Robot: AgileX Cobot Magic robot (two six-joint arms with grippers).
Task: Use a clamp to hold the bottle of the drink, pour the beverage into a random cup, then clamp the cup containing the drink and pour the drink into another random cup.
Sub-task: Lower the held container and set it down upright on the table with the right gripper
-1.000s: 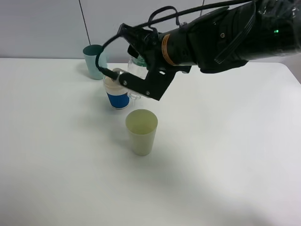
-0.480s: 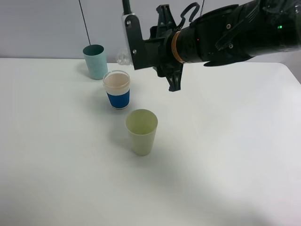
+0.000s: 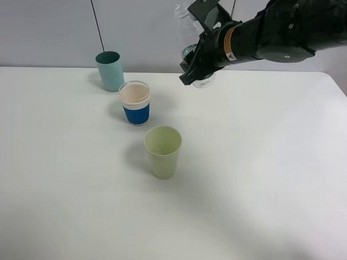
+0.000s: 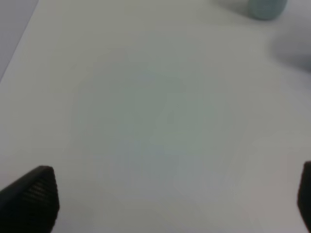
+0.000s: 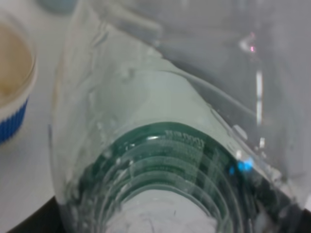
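Next, I let go of the clear bottle with my right gripper on the table (image 3: 199,110) next to the blue-banded cup, away from the teal cup.
High above the back of the table, my right gripper (image 3: 201,51) is shut on the clear bottle (image 3: 184,26), which is held tilted. The bottle (image 5: 160,145) with its green label fills the right wrist view; I cannot make out how much beverage it holds. On the table stands the pale yellow-green cup (image 3: 162,153), in front of and to the left of the bottle. Further back on the left is the teal cup (image 3: 110,70). My left gripper (image 4: 167,204) is open over bare table with nothing between its fingertips (image 4: 30,200), and the teal cup (image 4: 266,7) is far ahead of it.
A white cup with a blue band (image 3: 134,103) stands between the teal and the yellow-green cups; it also shows as the blue-banded cup (image 5: 10,97) beside the bottle. The white table (image 3: 260,179) ends at a grey wall behind.
My right arm has swung to the right, away from the blue-banded cup, carrying the bottle at about the same height. The cups have not moved.
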